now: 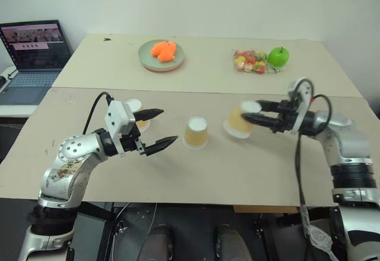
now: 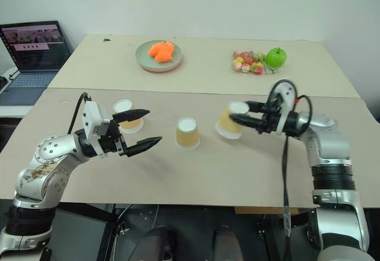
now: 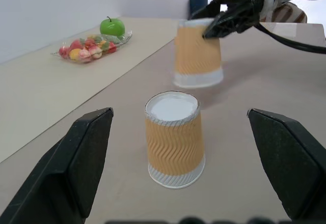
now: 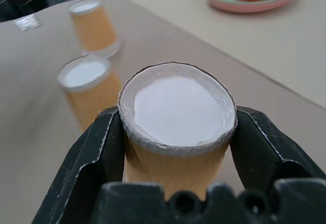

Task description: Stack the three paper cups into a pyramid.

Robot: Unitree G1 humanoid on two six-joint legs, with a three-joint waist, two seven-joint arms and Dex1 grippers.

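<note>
The robot's right gripper needs to let go of its paper cup on the bare table [image 1: 220, 142] beside the middle cup, toward the side where the apple is.
Three yellow-orange paper cups stand upside down, white bases up. The left cup [image 1: 134, 106] sits on the table just behind the upper finger of my left gripper [image 1: 168, 125], which is open and holds nothing. The middle cup [image 1: 196, 132] stands on the table between the two arms, straight ahead of the left gripper [image 3: 178, 117]. My right gripper [image 1: 252, 110] is shut on the third cup [image 1: 239, 122] near its base end, holding it tilted and slightly above the table, right of the middle cup. In the right wrist view the fingers [image 4: 102, 137] clamp both sides of that cup [image 4: 178, 107].
At the back of the table are a green plate [image 1: 148, 61] with an orange item, a clear tray of sweets [image 1: 250, 61] and a green apple [image 1: 278, 56]. A laptop [image 1: 32, 50] stands on a side surface at the far left. The table's front edge runs just under both arms.
</note>
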